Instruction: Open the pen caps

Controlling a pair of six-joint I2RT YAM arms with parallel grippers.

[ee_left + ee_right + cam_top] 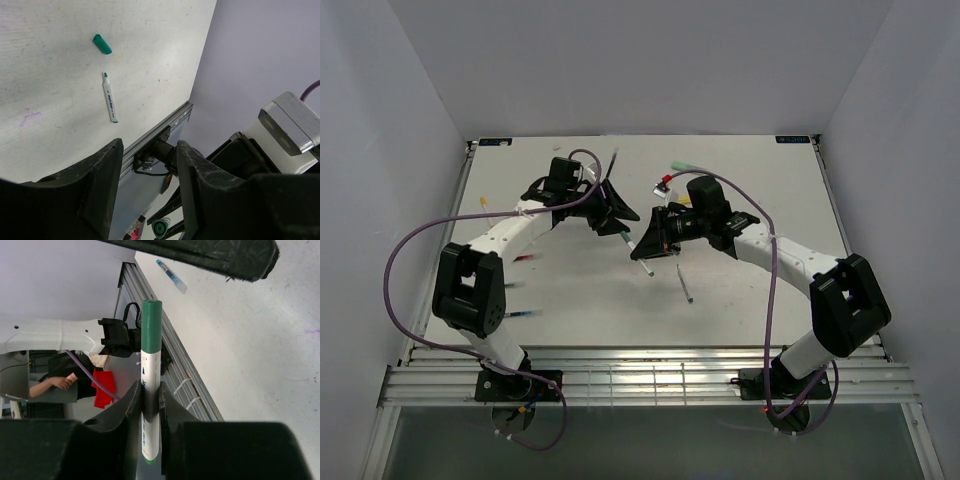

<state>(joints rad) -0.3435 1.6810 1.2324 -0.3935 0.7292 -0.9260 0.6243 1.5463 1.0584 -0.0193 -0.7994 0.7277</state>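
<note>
Next, I let go of the white pen with my right gripper on the table point(675, 287) next to the uncapped pen, on my left gripper's side.
My right gripper point(150, 389) is shut on a white pen point(150, 371) with a dark green cap point(151, 324). It holds the pen above the table with the cap pointing at my left gripper point(149, 146). My left gripper is open and empty. The cap's round end point(160, 229) shows low between the left fingers, not touching them. One left finger point(215, 255) shows just beyond the cap tip. In the top view the two grippers, left point(623, 222) and right point(648, 243), meet mid-table with the cap point(626, 238) between them. A loose green cap point(102, 44) and an uncapped pen point(110, 97) lie on the table.
More pens lie about: a pale green one point(685, 165) at the back, one point(685, 285) in front of the right gripper, and several near the left arm point(525, 258). A yellow pen point(667, 182) lies behind the right gripper. A blue pen point(170, 275) lies near the front rail point(640, 360).
</note>
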